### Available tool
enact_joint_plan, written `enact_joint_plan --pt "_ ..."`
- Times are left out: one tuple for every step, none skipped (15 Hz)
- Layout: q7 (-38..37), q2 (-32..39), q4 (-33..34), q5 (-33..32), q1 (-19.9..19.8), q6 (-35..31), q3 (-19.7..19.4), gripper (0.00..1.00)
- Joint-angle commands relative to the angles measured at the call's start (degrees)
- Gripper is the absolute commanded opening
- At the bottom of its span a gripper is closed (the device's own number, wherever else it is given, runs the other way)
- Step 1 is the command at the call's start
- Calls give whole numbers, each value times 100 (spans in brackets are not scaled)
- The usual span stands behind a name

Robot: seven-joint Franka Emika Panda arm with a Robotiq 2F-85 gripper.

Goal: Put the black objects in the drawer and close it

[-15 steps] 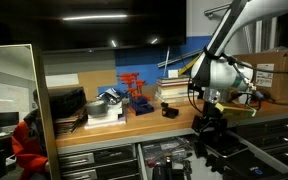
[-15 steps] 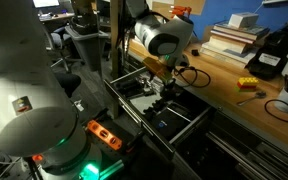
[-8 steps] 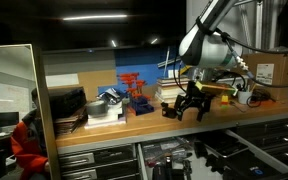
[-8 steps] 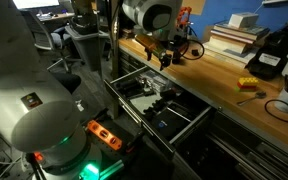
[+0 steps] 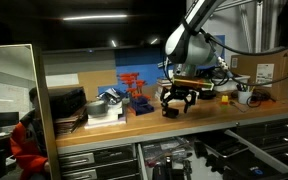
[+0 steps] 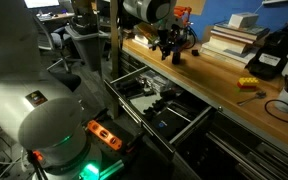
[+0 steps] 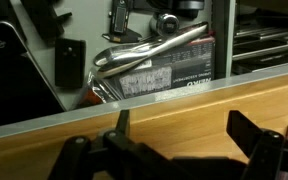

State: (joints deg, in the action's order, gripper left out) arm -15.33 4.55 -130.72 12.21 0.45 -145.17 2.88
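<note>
The small black object (image 5: 171,112) on the wooden counter, just behind the open drawer, is the next thing my gripper should go to and close on.
My gripper (image 5: 177,98) is open and empty, just above the wooden counter (image 5: 244,115); it also shows in an exterior view (image 6: 173,48). One small black object (image 5: 170,112) sits on the counter right under it. The drawer (image 5: 166,156) stands pulled open below the counter edge, its dark inside holding several items. Another small black block (image 6: 162,97) lies inside the drawer (image 6: 189,124). In the wrist view my two dark fingers (image 7: 174,150) are spread over bare wood, with the open drawer (image 7: 134,60) beyond the counter edge.
A red rack (image 5: 134,92) and a stack of books (image 6: 232,35) stand at the back of the counter. A black device with a yellow part (image 6: 274,52), a small yellow item (image 6: 247,84) and cables (image 6: 284,106) lie further along. A cardboard box (image 5: 276,70) stands at the end.
The gripper rose out of the open drawer, open and empty, and swung back over the counter to above the black object near the red rack.
</note>
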Motion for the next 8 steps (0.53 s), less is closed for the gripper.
enact_joint_plan --pt "-497 373 382 148 58 -300 -85 100" --pt "-526 426 407 303 36 -403 -90 100" --pt "-513 485 438 515 8 -502 -84 100" --pt "-539 543 473 665 -1 -593 -90 100" --pt "-598 604 534 814 -4 -627 -99 100" --pt "-653 650 579 937 -4 -669 -105 100" --pt "-677 690 622 1032 0 -717 -106 100" --pt "-759 728 664 1090 15 -776 -112 100"
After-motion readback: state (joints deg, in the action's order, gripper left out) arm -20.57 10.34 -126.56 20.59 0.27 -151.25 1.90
